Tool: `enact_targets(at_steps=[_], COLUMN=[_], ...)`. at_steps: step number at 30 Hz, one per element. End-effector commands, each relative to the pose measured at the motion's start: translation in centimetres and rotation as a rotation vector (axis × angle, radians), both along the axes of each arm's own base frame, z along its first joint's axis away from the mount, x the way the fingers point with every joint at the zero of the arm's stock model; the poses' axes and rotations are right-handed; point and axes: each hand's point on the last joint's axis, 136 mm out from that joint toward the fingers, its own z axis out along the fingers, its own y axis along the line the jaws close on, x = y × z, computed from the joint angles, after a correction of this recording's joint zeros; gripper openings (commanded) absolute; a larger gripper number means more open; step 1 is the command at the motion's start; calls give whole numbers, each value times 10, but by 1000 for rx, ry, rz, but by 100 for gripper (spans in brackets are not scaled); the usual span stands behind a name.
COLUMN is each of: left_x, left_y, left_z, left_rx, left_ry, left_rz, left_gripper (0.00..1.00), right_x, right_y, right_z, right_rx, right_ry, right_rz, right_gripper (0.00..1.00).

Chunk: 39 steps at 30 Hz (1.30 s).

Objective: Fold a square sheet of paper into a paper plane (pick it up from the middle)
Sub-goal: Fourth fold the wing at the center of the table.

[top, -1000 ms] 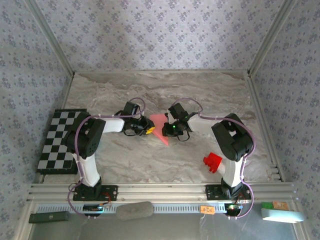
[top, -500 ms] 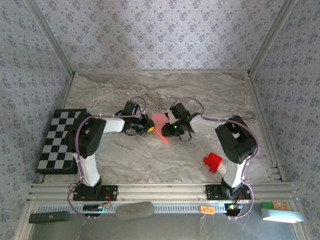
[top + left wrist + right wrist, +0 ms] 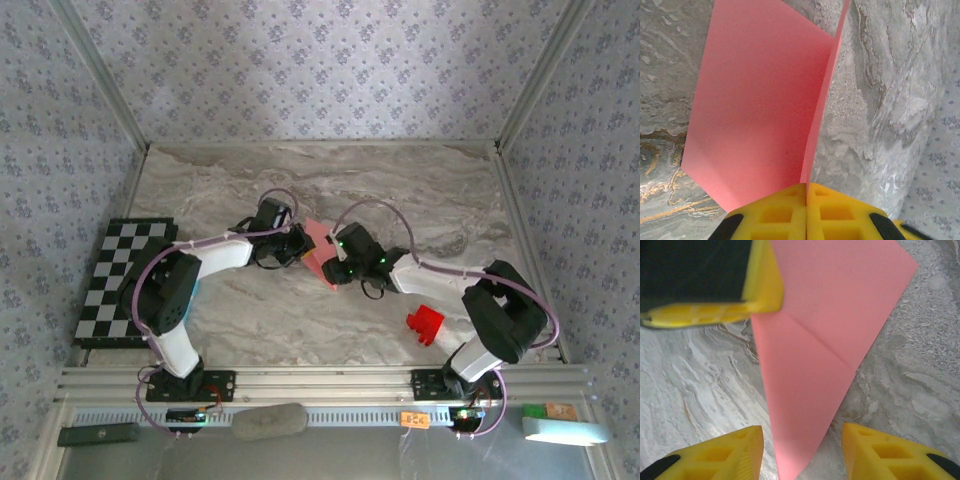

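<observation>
My left gripper is pinching the upright flap while the flat layer lies loose, so it should open, back away and then press the flat layer down near its edge [image 3: 706,189].
The salmon-pink sheet of paper [image 3: 317,249] is folded, with a diagonal crease and a pointed near end. Its flat layer lies loose on the marble table between the two arms. My left gripper [image 3: 806,186] is shut on the paper's other flap, so that flap stands upright in front of the yellow fingertips. My right gripper [image 3: 800,440] is open, one yellow finger on each side of the paper's pointed tip [image 3: 800,405], touching nothing. The left gripper's finger [image 3: 760,285] shows at the top left of the right wrist view. In the top view the right gripper [image 3: 333,270] sits at the paper's near tip.
A small chunky red block [image 3: 425,323] lies on the table [image 3: 400,190] by the right arm's base. A black-and-white chequered board [image 3: 120,282] lies at the left edge. Patterned walls close in the back and sides.
The right arm's elbow has swung out rightward and its open gripper now straddles the paper's near tip. The left gripper has closed and risen slightly, now holding the paper.
</observation>
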Motion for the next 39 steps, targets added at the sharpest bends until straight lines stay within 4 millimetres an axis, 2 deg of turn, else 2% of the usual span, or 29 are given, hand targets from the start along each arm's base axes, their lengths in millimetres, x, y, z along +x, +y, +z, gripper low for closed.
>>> enact_targets(at_steps=[1,9,12,21,27,30,35,39], left_x=[4,4,3,0,1,6,10,2], left_y=[10,6,6,6,11,26,62,80], left_z=[10,6,6,5,10,15,23,17], left_rx=[34,27,31,21,18,33,44,59], left_ry=[18,78,88,115,112,92,51,49], left_rz=[95,135,136,143,148,165,242,283], left_gripper=[7,7,7,9,17,25,42,47], right_x=[12,3,4,8,8,7,11,16], right_y=[-4,23,27,22,19,17,12,10], right_z=[7,-11,-16,-32,-32,-36,-35,-34], right_rx=[-61,-96,-111,-165,-179,-181,-175,-143], right_ry=[-138,-167,-158,-149,-152,-137,-139,-130], right_rz=[-30,28,41,19,16,28,35,38], right_gripper=[47,48,47,37,27,22,22,20])
